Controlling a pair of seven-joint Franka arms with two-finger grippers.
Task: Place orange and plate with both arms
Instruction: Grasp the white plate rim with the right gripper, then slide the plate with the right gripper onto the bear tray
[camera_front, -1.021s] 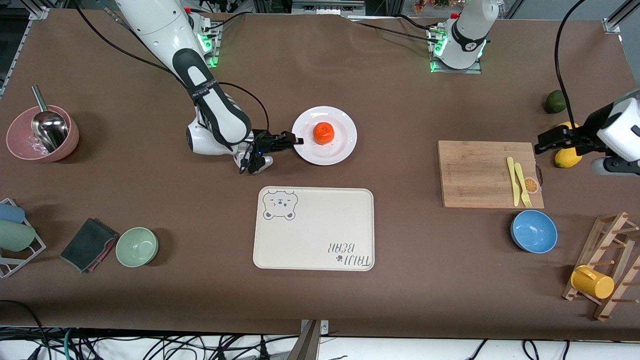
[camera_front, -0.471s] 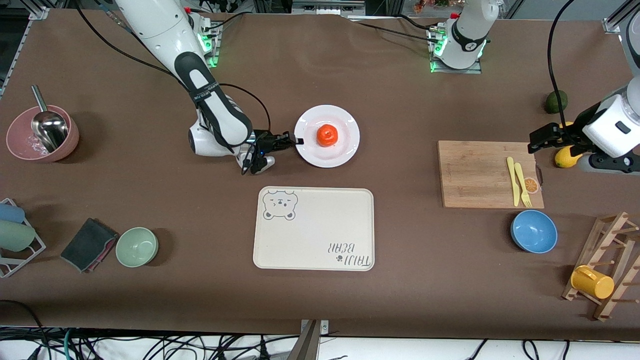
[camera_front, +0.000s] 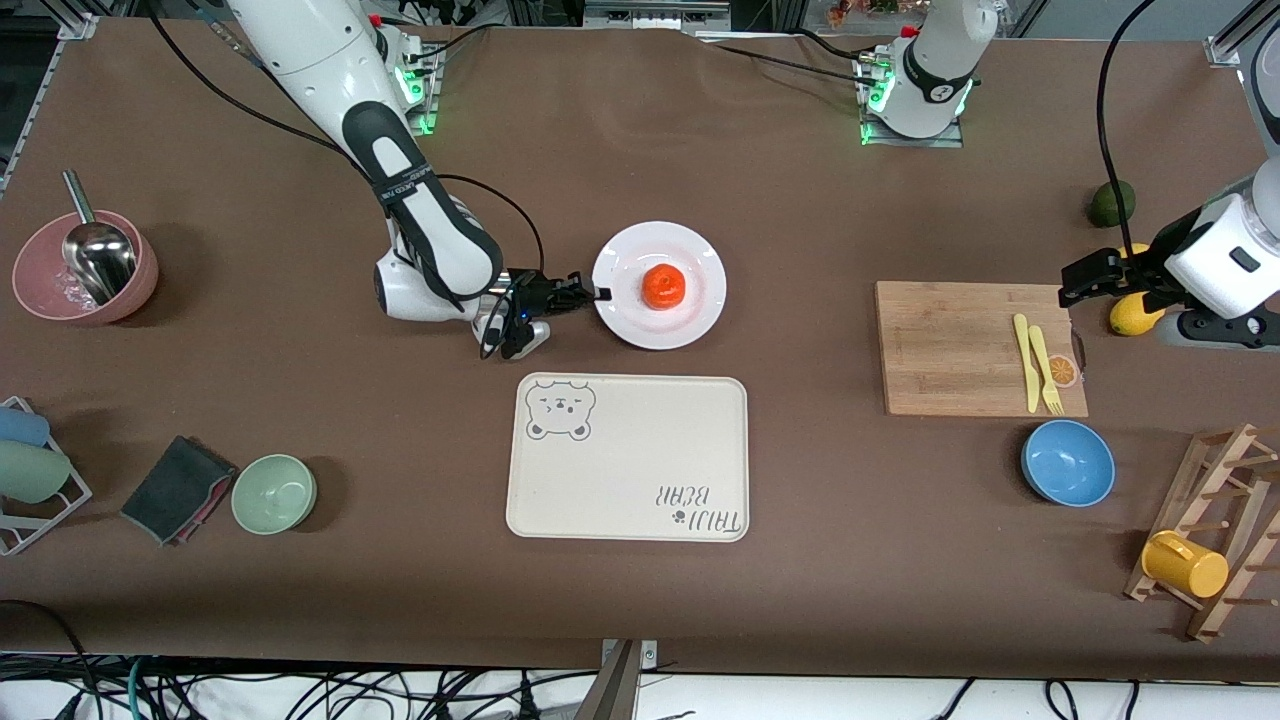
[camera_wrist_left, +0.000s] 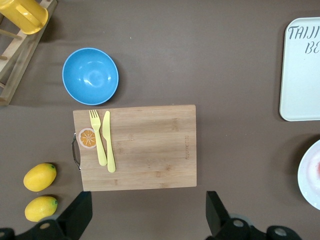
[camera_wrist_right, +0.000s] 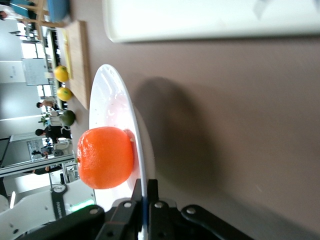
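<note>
The white plate, now held a little above the table, will be let go by my right gripper on the cream tray (camera_front: 626, 442) between the bear drawing and the lettering.
The orange (camera_front: 663, 286) sits in the middle of the white plate (camera_front: 692, 245). My right gripper (camera_front: 598, 293) is shut on the plate's rim at the edge toward the right arm's end and holds the plate a little above the table, over the spot just farther from the front camera than the cream tray (camera_front: 628, 458). In the right wrist view the fingers clamp the thin rim (camera_wrist_right: 145, 200) with the orange (camera_wrist_right: 105, 157) resting on the plate (camera_wrist_right: 107, 95). My left gripper (camera_front: 1068, 285) is open and empty, high over the edge of the wooden board (camera_front: 975, 348).
A yellow knife and fork (camera_front: 1036, 362) lie on the board. Two lemons (camera_wrist_left: 40, 192) and a green fruit (camera_front: 1111, 202) lie at the left arm's end. A blue bowl (camera_front: 1067, 462), a mug rack (camera_front: 1205, 535), a green bowl (camera_front: 273, 492) and a pink bowl with a scoop (camera_front: 85, 265) stand around.
My right gripper has carried the plate with the orange toward the cream tray and a little toward the left arm's end. My left gripper has shifted slightly.
</note>
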